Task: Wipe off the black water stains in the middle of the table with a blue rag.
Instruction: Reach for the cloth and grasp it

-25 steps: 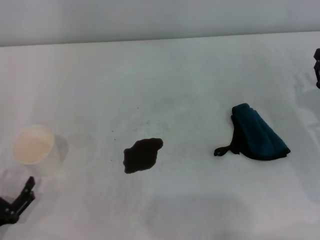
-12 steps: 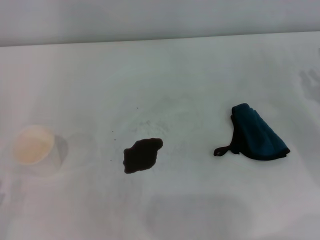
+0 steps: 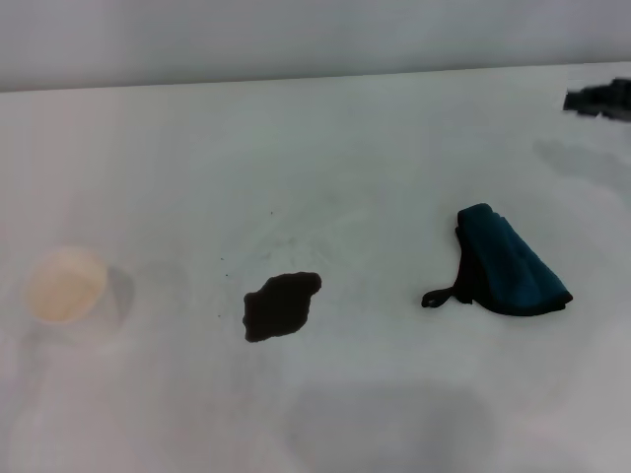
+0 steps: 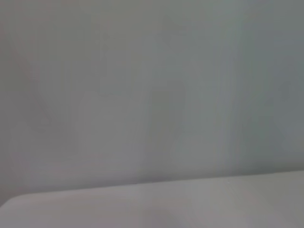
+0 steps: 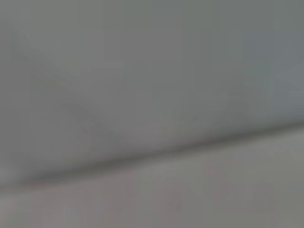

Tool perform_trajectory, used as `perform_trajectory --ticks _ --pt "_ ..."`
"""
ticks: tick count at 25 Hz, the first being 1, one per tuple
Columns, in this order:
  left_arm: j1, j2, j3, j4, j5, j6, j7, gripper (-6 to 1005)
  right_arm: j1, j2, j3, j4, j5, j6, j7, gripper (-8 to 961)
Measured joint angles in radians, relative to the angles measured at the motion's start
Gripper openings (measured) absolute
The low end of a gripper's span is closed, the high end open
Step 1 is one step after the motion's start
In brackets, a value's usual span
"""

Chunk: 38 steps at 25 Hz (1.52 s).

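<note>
The robot's right gripper should next move to the blue rag's bunched middle (image 3: 507, 248) and close there, leaving the rag's black loop strap free.
The black water stain (image 3: 281, 305) lies as one lobed blotch near the middle of the white table (image 3: 355, 158). The blue rag (image 3: 508, 266) lies bunched to the stain's right, its black loop strap (image 3: 441, 294) trailing toward the stain. My right gripper (image 3: 599, 100) shows as a dark blurred shape at the far right edge, well beyond the rag and above the table. My left gripper is out of view. Both wrist views show only the grey wall and a strip of table (image 4: 190, 204).
A white paper cup (image 3: 64, 286) stands at the left side of the table. A few tiny dark specks (image 3: 271, 213) dot the surface beyond the stain. A grey wall (image 3: 296, 39) runs behind the table's far edge.
My left gripper, at the lower left corner a second ago, has left the view. My right gripper left the right edge, then reappeared at the far right. Stain, rag and cup have not moved.
</note>
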Motion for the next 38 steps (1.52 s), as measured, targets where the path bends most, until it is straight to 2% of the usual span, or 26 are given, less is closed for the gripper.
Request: perform_trajectory --ticks 3,5,7,11,12,13,14,15,18,22,32,38 --pt "-0.023 0.000 0.000 -0.010 -0.002 0.000 0.000 880 0.073 -0.017 -0.002 -0.058 -0.270 0.121 0.136 270" --pt "-0.041 0.000 0.000 -0.018 -0.002 0.001 0.000 880 0.115 -0.014 -0.003 -0.105 -0.405 0.213 0.181 270" --pt "-0.052 0.000 0.000 -0.024 -0.003 0.002 0.000 880 0.142 0.010 -0.005 -0.172 -0.516 0.287 0.209 270" --pt "-0.068 0.001 0.000 -0.046 -0.026 0.010 0.000 880 0.196 0.128 -0.046 -0.400 -0.768 0.434 0.261 271" --pt "-0.074 0.000 0.000 -0.050 -0.030 0.011 0.000 880 0.201 0.147 -0.067 -0.435 -0.803 0.457 0.274 272" --pt "-0.080 0.000 0.000 -0.052 -0.032 0.011 0.000 880 0.203 0.160 -0.124 -0.473 -0.828 0.472 0.306 272" --pt "-0.084 0.000 0.000 -0.052 -0.032 0.011 0.000 880 0.203 0.165 -0.268 -0.522 -0.834 0.482 0.393 272" --pt "-0.087 0.000 0.000 -0.052 -0.033 0.012 0.000 880 0.203 0.165 -0.268 -0.522 -0.834 0.482 0.393 272" --pt "-0.096 0.001 0.000 -0.063 -0.037 0.012 0.000 880 0.208 0.161 -0.458 -0.547 -0.823 0.469 0.516 273" --pt "-0.108 -0.001 0.000 -0.070 -0.037 0.013 0.000 879 0.224 0.164 -0.567 -0.535 -0.811 0.461 0.617 274" --pt "-0.121 0.000 0.000 -0.069 -0.037 0.023 0.030 878 0.265 0.163 -0.635 -0.399 -0.818 0.435 0.671 286" --pt "-0.125 -0.002 0.000 -0.067 -0.037 0.023 0.038 877 0.296 0.163 -0.641 -0.310 -0.822 0.388 0.674 298"
